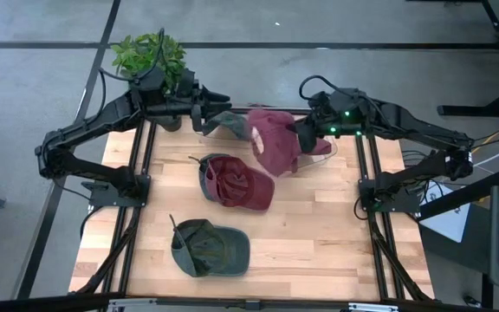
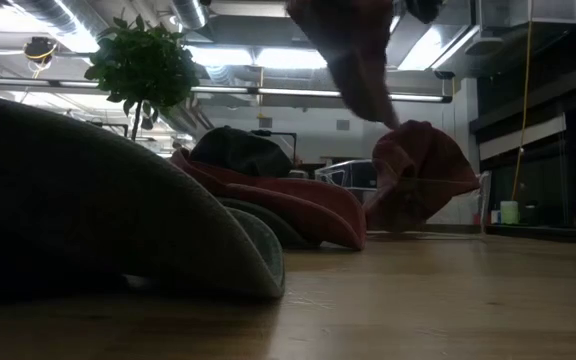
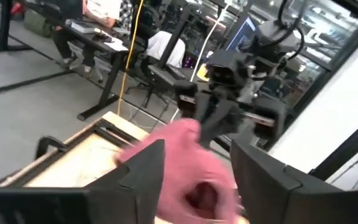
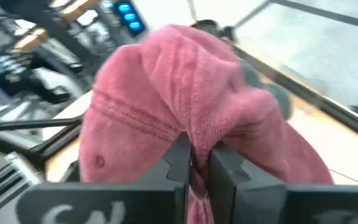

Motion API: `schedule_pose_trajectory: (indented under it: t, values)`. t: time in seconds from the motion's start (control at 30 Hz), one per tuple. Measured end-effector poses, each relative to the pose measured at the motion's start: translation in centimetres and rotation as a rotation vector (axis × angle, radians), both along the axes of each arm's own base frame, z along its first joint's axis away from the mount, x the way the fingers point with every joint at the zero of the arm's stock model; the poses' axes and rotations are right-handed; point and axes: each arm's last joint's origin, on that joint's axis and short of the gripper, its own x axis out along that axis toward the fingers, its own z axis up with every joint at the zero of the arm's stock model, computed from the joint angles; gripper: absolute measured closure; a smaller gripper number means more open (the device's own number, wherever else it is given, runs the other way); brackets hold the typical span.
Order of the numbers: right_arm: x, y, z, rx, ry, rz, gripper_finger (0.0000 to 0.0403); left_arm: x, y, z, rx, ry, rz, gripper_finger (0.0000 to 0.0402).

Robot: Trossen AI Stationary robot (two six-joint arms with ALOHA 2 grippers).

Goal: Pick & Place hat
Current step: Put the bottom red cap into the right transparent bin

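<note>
The maroon hat is held up by my right gripper, and my left gripper will next close on the edge of the opening (image 1: 261, 139) (image 3: 210, 181) in it.
My right gripper (image 1: 306, 134) is shut on a maroon hat (image 1: 275, 143) above the table's far right part; the hat also shows in the right wrist view (image 4: 166, 93) and at the top of the low view (image 2: 353, 60). My left gripper (image 1: 204, 117) is open near the far edge and points toward the held hat (image 3: 191, 168) without touching it. A dark green hat (image 1: 228, 123) lies just beside the left fingertips. A second maroon hat (image 1: 236, 182) lies mid-table on top of another dark green hat. A green hat (image 1: 208, 249) lies near the front edge. My right gripper pinches a bunched fold of the maroon hat's crown cloth (image 4: 191, 140) between its two fingers (image 4: 178, 163). The hat hangs slack below the gripper. Its lower part (image 2: 423, 170) hangs above a clear tray; another maroon hat lies there.
A clear tray (image 1: 326, 152) stands at the far right under the held hat. A potted plant (image 1: 150, 54) stands at the far left corner. Bare wood lies at the near right (image 1: 319, 243). In the low view the green hat's brim (image 2: 118, 230) fills the foreground.
</note>
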Motion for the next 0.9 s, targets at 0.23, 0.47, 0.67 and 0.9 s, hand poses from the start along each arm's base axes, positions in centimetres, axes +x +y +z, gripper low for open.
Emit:
schedule_pose_trajectory:
  t: [0.23, 0.47, 0.67, 0.9]
  values:
    - [1.2, -0.4, -0.6, -0.002, 0.008, -0.050, 0.0369, 2.9, -2.4, -0.6, -0.049, -0.026, -0.041, 0.0202]
    - [3.7, -0.7, -1.5, 0.028, -0.017, 0.014, 0.0369, 6.6, -4.4, -2.0, -0.036, -0.034, -0.037, 0.0209]
    - [4.6, -0.7, -0.4, 0.029, -0.164, 0.081, 0.0366, 8.3, -4.8, -4.8, -0.111, 0.126, 0.034, 0.0210]
    - [4.8, -0.6, 0.2, 0.018, -0.228, 0.093, 0.0372, 10.7, -5.3, -5.8, -0.099, 0.076, 0.013, 0.0210]
